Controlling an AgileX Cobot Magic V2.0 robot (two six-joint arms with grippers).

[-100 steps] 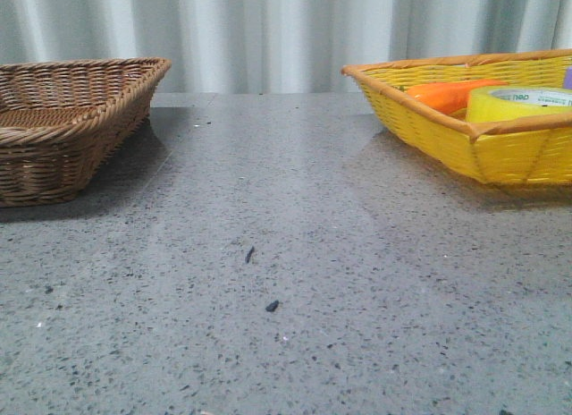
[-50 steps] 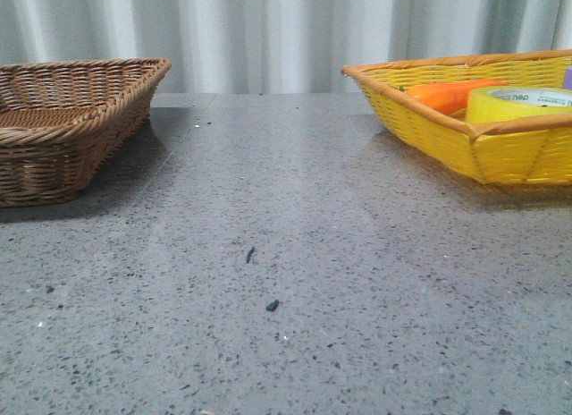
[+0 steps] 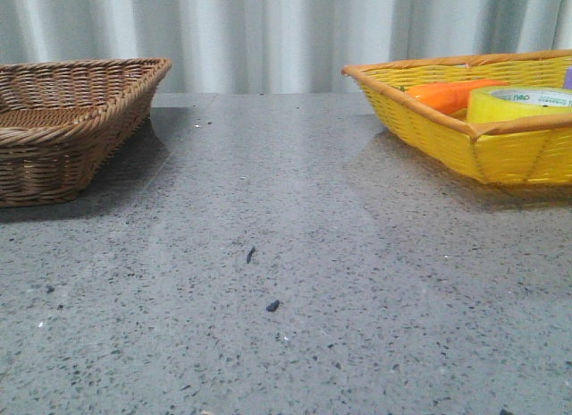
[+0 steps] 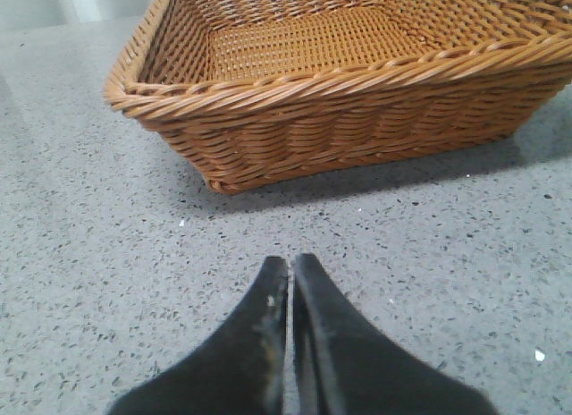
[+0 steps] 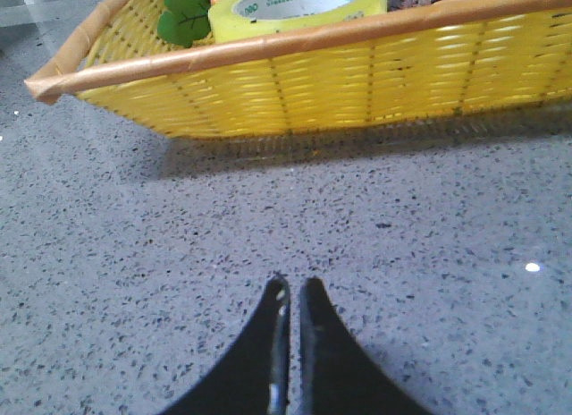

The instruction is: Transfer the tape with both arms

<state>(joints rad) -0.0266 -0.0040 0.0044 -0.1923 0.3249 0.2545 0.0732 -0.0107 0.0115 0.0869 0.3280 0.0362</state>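
Note:
The side of the tape (image 3: 483,97) (image 5: 227,16) nearest the brown wicker basket will be gripped by my right gripper as it closes, with one finger inside the tape's hole.
The tape (image 3: 521,103), a wide yellow roll with a white core and green print, lies flat in the yellow basket (image 3: 447,133) at the right; it also shows in the right wrist view (image 5: 295,7). My right gripper (image 5: 293,285) is shut and empty, low over the grey table in front of that basket (image 5: 295,80). My left gripper (image 4: 290,261) is shut and empty, low over the table in front of the brown wicker basket (image 4: 349,111). Neither gripper shows in the front view.
The brown wicker basket (image 3: 71,129) stands at the left. In the yellow basket an orange carrot-like item (image 3: 451,95) lies beside the tape, with a green leaf (image 5: 183,15) and a purple thing (image 3: 567,77). Two dark specks (image 3: 272,305) lie on the table.

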